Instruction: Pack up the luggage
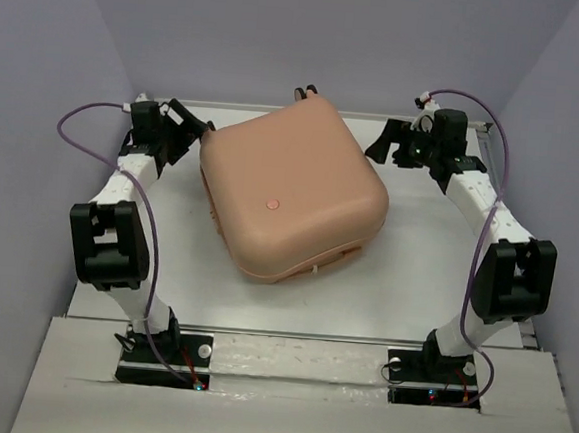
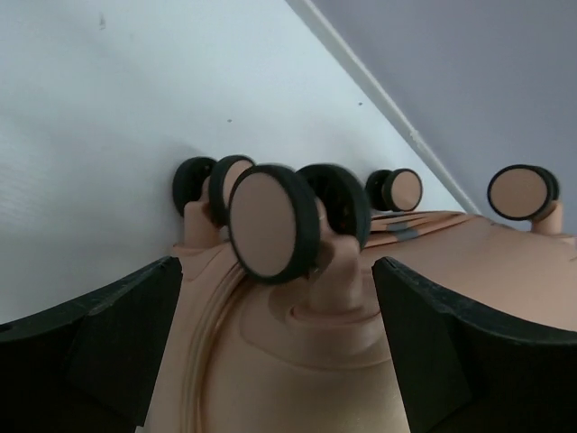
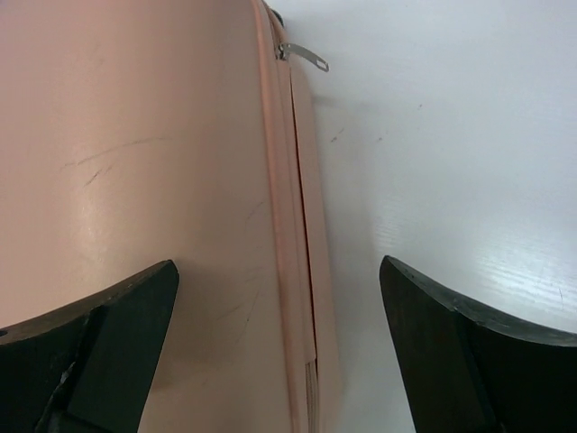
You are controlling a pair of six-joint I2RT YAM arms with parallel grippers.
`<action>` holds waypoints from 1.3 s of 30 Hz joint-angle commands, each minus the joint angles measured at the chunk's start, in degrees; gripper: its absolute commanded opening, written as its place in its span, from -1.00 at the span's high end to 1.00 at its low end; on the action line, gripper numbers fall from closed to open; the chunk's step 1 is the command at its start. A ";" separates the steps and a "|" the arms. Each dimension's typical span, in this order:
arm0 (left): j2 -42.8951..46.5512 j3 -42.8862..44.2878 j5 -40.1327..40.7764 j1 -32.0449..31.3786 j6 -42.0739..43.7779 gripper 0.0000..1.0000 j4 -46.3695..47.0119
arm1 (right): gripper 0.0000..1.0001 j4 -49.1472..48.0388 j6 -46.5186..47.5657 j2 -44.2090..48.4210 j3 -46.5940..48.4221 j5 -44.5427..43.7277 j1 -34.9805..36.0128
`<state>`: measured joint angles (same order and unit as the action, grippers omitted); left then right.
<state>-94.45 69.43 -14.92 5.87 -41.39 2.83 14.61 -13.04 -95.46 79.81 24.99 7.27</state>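
I should close my left gripper on the upper black-and-peach wheel point(image 1: 210, 125) point(image 2: 287, 221) at the far left corner of the luggage, because lifting there opens the lid.
The luggage point(image 1: 291, 192), a big peach-pink hard-shell suitcase, lies shut and flat in the middle of the white table. My left gripper point(image 1: 196, 129) is open at its far left corner. In the left wrist view the jaws of that gripper point(image 2: 279, 361) stand wide on either side of a black-and-peach wheel point(image 2: 270, 224), with nothing gripped. My right gripper point(image 1: 382, 147) hangs open by the suitcase's right side. In the right wrist view this gripper point(image 3: 279, 361) straddles the zipper seam point(image 3: 302, 271) without touching it. A metal zipper pull point(image 3: 305, 57) sticks out further along.
The table point(image 1: 417, 257) is boxed in by grey walls on three sides. A rail runs along its far edge point(image 1: 378, 116). Purple cables point(image 1: 76, 120) loop off both arms. The two arm bases point(image 1: 163, 352) sit at the near edge.
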 commanded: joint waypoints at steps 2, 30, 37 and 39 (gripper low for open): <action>-4.84 11.69 -10.56 1.34 -1.94 -0.98 4.46 | -1.00 -3.53 -1.37 7.82 -8.60 2.86 2.22; -19.55 16.19 -21.56 -1.47 -21.71 0.81 24.31 | -1.00 -9.25 -2.87 18.29 -20.74 2.52 2.22; -10.41 15.12 -20.50 -1.47 -23.21 0.88 26.35 | -1.00 -11.88 -5.77 18.29 -25.57 -0.73 2.22; -7.52 15.82 -20.68 -1.65 -24.26 0.88 26.44 | -1.00 -12.32 -6.47 17.42 -25.84 -1.61 2.22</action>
<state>-115.59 82.87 -31.18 5.74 -61.78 19.66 -0.14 -19.38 -76.75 56.93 25.76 8.38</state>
